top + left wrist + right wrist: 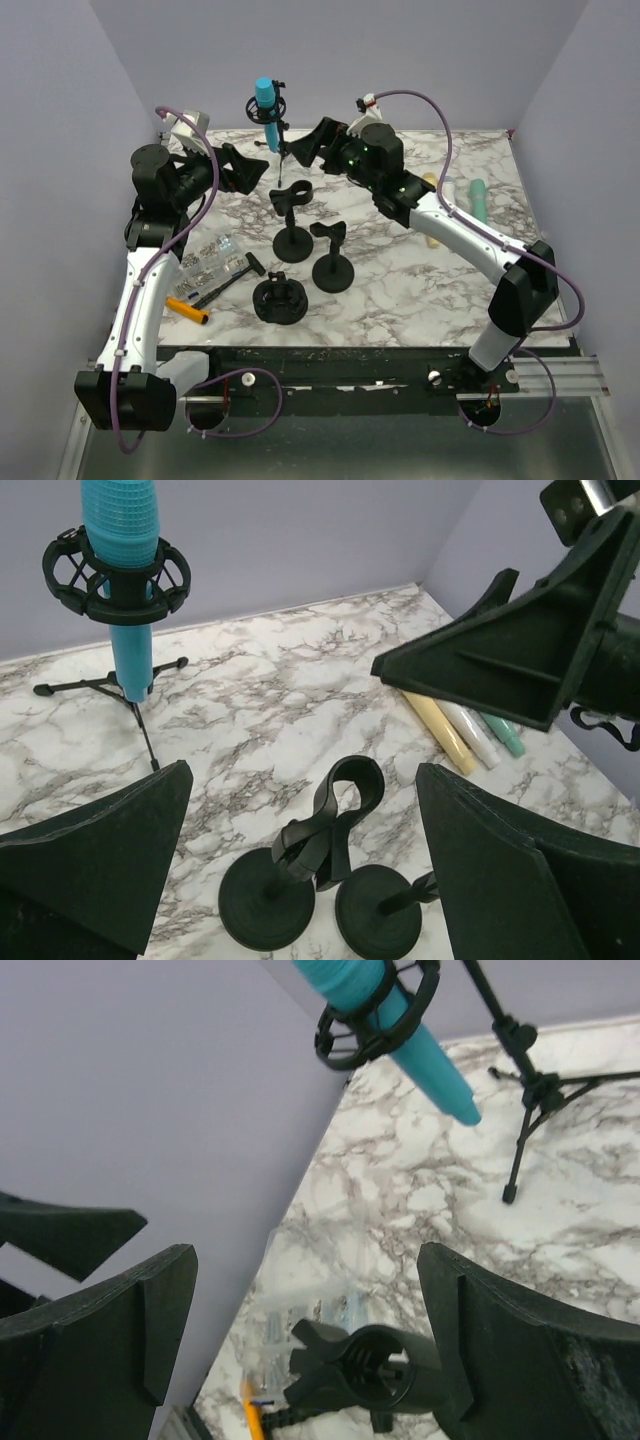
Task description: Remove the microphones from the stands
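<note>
My right gripper should close on the front edge (275, 120) (372, 1052) of the black shock mount that goes around the cyan microphone.
The cyan microphone (266, 100) stands upright in a black shock mount on a small tripod stand (281, 150) at the back centre of the marble table. My left gripper (254, 170) is open and empty, to the left of the stand and below the microphone. My right gripper (303, 150) is open and empty, just right of the tripod. In the left wrist view the microphone (126, 540) is at the upper left, far beyond the open gripper (300, 880). In the right wrist view the microphone (390, 1015) is at the top, tilted, above the open gripper (305, 1345).
Two black round-base clip stands (293, 218) (332, 262) stand mid-table, with a black round holder (279, 300) in front. A bag of screws (208, 255), a black tool (235, 275) and an orange-handled tool (187, 310) lie at the left. Cream (433, 212) and teal (479, 198) tubes lie at the right.
</note>
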`<move>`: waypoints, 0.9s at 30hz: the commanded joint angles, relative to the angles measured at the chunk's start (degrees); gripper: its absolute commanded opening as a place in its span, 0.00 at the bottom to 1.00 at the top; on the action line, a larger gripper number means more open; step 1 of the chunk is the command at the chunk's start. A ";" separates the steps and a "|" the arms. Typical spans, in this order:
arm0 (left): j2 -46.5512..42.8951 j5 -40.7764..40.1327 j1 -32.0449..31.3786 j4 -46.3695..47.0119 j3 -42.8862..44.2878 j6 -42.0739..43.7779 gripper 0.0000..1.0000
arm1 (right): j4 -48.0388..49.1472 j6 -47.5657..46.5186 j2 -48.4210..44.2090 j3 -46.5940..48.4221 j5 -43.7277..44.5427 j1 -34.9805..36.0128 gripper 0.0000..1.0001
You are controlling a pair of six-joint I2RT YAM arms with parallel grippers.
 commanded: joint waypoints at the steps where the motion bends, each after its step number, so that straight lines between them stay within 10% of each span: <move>1: -1.55 -0.07 0.55 1.34 -0.55 -0.31 0.98 | 1.23 -4.20 5.58 3.85 1.70 -3.80 1.00; 12: 1.69 1.68 0.73 0.75 0.60 -0.76 0.98 | 14.85 6.70 30.91 23.07 -20.30 -14.72 0.94; 27: 4.22 0.98 0.90 0.20 0.65 -0.12 0.98 | 30.18 21.12 62.65 51.11 -23.72 -14.55 0.95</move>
